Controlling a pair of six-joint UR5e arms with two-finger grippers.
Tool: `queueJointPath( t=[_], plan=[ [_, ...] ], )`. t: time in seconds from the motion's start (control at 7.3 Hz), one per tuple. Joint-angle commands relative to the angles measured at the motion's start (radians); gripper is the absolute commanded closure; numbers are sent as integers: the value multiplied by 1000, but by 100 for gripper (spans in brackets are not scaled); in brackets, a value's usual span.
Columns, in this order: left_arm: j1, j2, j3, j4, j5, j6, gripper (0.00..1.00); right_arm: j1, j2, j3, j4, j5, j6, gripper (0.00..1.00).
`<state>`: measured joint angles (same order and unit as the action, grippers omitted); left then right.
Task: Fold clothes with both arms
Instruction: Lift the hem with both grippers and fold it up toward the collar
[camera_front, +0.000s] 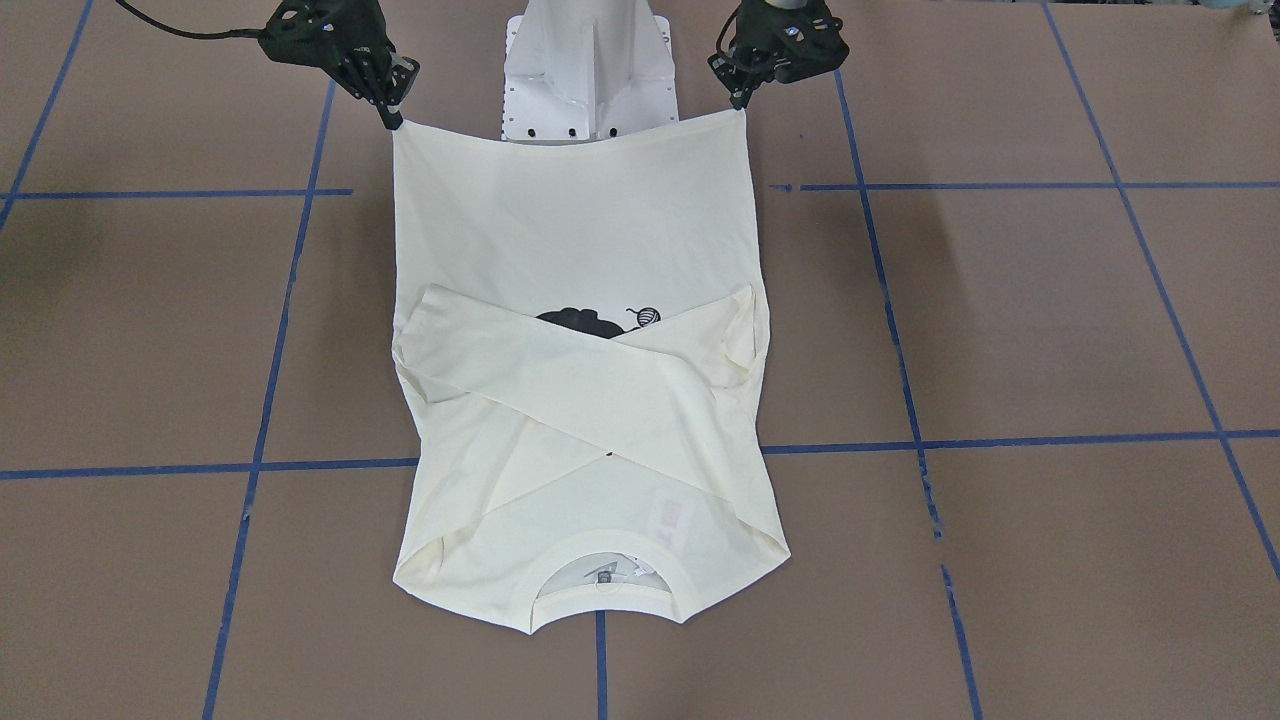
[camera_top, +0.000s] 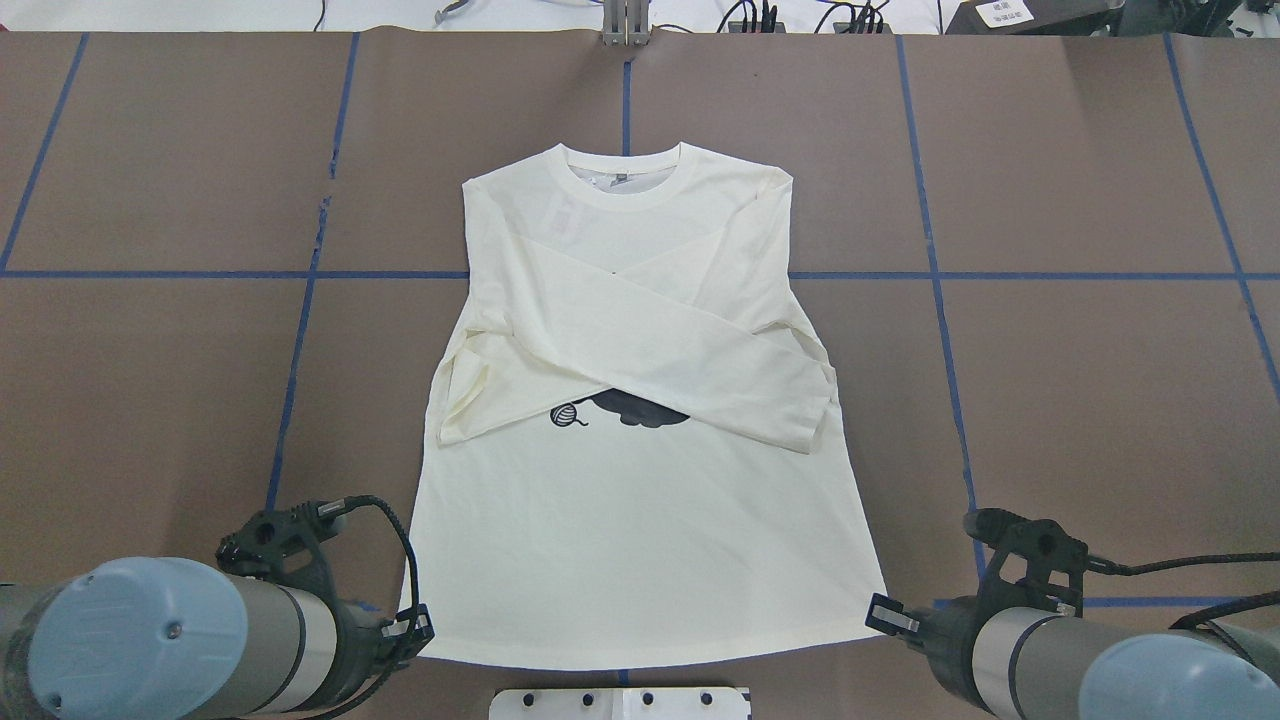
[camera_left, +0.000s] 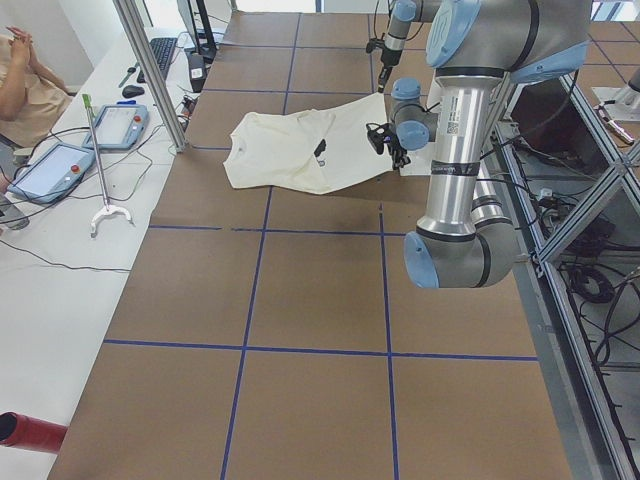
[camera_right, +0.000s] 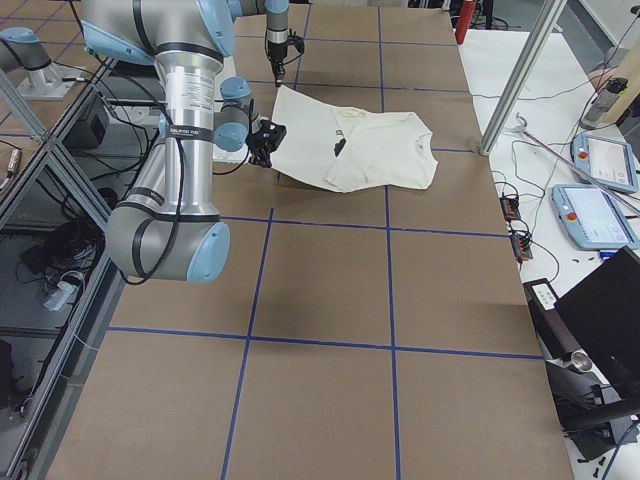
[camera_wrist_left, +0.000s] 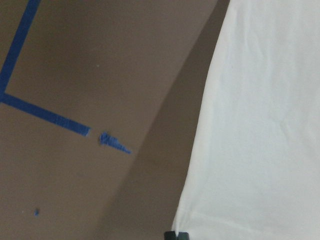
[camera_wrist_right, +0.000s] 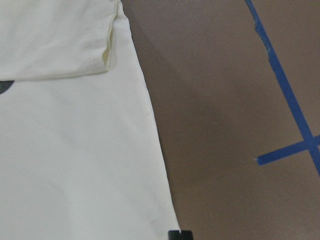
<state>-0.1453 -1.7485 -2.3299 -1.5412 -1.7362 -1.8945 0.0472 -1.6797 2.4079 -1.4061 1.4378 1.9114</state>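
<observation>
The hem corner in my left gripper needs to be let go just over the T-shirt's outer shoulder corner (camera_front: 815, 564), level with the collar.
The cream T-shirt (camera_top: 640, 520) lies print side up on the brown table, collar at the far end. Both long sleeves are crossed over its chest and hide most of the black cat print (camera_top: 635, 408); the yarn ball (camera_top: 567, 415) shows. The lettering is hidden. My left gripper (camera_top: 415, 625) is shut on the hem's right corner in the front view (camera_front: 742, 108). My right gripper (camera_top: 885, 615) is shut on the hem's left corner in the front view (camera_front: 392, 122). The hem is stretched between them, raised a little off the table near the base.
The white pedestal base (camera_front: 590, 60) stands just behind the raised hem. Blue tape lines (camera_top: 300, 330) grid the brown table. A side bench with tablets (camera_left: 70, 150), a metal post (camera_left: 150, 70) and a seated person (camera_left: 25, 80) lie along the table's long side, opposite the pedestal base.
</observation>
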Motion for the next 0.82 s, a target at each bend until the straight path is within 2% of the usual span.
queueJointPath(
  t=[0.0,0.14,0.27,0.41,0.55,0.68],
  plan=[
    [-42,-20,-1,15,6,64,100,77,12,27,-1,6,-14,100],
    [-156,-99,39,16,4,183,100,171,113,-46,-2,12,-78,100],
    [-250,-177,155,13,6,211,100,313,258,-175,-5,92,-156,100],
    [-340,-251,287,-6,4,306,100,459,352,-322,-4,222,-240,100],
    [-415,-285,405,-90,4,345,100,558,461,-463,-4,265,-344,100],
    [-469,-307,526,-228,3,347,100,622,542,-613,2,266,-394,100]
  ],
)
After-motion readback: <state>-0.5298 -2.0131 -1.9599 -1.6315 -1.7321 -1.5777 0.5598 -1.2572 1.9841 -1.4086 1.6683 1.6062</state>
